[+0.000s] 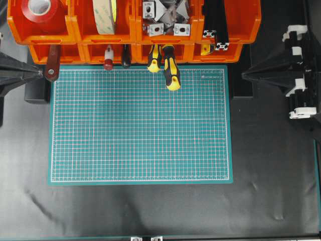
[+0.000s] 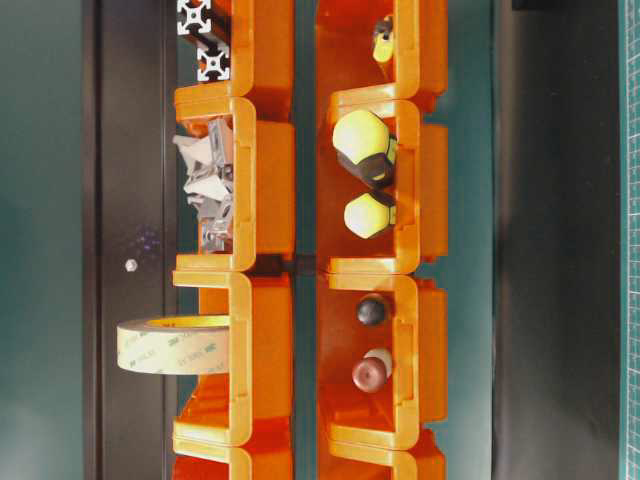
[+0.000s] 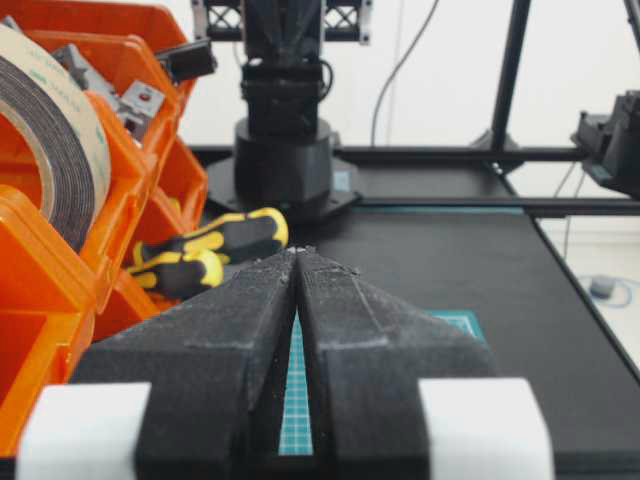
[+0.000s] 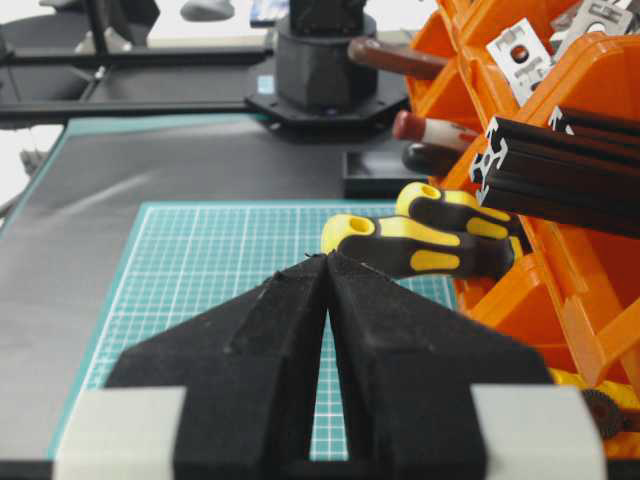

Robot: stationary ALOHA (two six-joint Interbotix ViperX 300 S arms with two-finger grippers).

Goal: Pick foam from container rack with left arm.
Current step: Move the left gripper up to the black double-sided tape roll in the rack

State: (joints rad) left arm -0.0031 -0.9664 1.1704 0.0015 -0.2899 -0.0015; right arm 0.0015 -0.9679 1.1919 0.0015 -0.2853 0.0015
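My left gripper will move to the upper part of the foam roll (image 1: 104, 7) (image 3: 45, 75) beside the metal brackets and close there.
The foam (image 1: 106, 15) is a roll standing on edge in the second upper bin of the orange container rack (image 1: 75, 30). The left wrist view shows the foam's (image 3: 60, 140) dark outer layer and cream liner, up and to the left of my left gripper (image 3: 297, 252). The table-level view has the foam (image 2: 175, 345) sticking out of its bin. My left gripper (image 1: 39, 73) hangs above the table's left side, shut and empty, close to the rack. At the right edge my right gripper (image 1: 244, 75) is also shut, with nothing between its fingers (image 4: 290, 300).
A red tape roll (image 1: 42, 10) fills the leftmost upper bin. Metal brackets (image 1: 165, 17) and black extrusions (image 1: 215, 25) fill the bins to the right. Yellow-black screwdrivers (image 1: 170, 70) and other tool handles (image 1: 51, 68) jut from the lower row over the green cutting mat (image 1: 140, 125).
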